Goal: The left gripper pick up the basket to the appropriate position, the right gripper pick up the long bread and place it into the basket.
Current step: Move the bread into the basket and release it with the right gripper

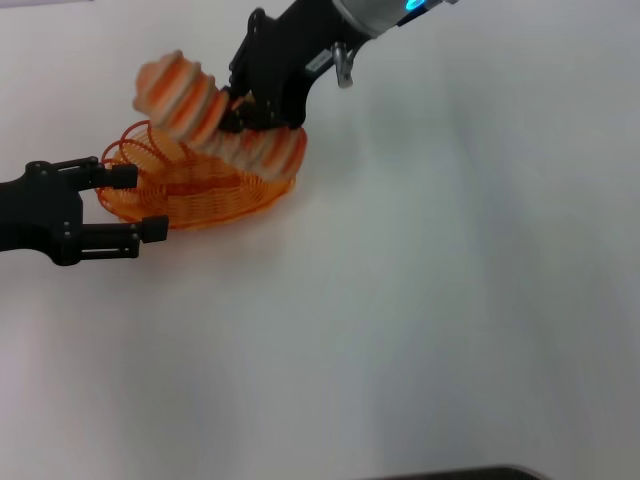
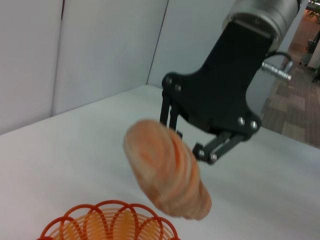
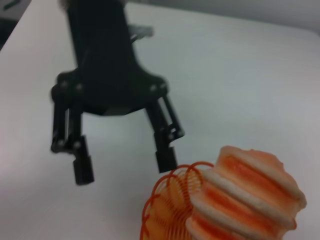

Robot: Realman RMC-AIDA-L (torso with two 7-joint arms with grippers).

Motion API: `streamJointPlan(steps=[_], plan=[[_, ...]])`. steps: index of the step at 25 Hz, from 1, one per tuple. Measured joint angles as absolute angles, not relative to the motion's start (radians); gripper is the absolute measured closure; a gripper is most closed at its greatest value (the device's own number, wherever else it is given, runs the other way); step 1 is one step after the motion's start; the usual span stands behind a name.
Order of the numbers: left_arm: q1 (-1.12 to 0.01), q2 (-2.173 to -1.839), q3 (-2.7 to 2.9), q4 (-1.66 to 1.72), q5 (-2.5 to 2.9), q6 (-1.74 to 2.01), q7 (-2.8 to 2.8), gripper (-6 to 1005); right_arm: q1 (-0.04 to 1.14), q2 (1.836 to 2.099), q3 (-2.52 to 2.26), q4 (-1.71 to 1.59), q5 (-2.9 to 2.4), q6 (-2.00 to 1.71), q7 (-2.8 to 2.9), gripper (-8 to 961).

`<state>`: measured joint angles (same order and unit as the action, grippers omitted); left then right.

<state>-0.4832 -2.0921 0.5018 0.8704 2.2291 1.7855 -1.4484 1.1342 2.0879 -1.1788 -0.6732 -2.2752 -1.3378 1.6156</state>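
Note:
The robot's right gripper needs to release the long bread lengthwise inside the orange wire basket (image 1: 180,176), with one end beside the robot's left gripper.
The orange wire basket (image 1: 200,190) rests on the white table at the far left. My right gripper (image 1: 248,112) is shut on the long bread (image 1: 205,110) and holds it tilted above the basket, with its lower end over the basket's right part. My left gripper (image 1: 135,203) is open at the basket's left end, with one finger by the rim, and is not holding it. The left wrist view shows the bread (image 2: 167,172), the right gripper (image 2: 192,142) and the basket rim (image 2: 107,220). The right wrist view shows the open left gripper (image 3: 124,169), the basket (image 3: 167,210) and the bread (image 3: 245,200).
The white table (image 1: 430,300) stretches to the right and front of the basket. A dark edge (image 1: 470,472) shows at the bottom of the head view. Pale walls (image 2: 90,55) stand behind the table in the left wrist view.

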Motion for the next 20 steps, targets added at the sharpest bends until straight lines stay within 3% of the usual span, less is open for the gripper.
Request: streamJointPlan(steps=[20], plan=[[-0.47, -2.095, 0.502, 0.858, 2.217, 1.787, -1.426, 154, 1.205, 2.106, -1.299, -0.554, -2.223, -1.249, 1.51, 772]])
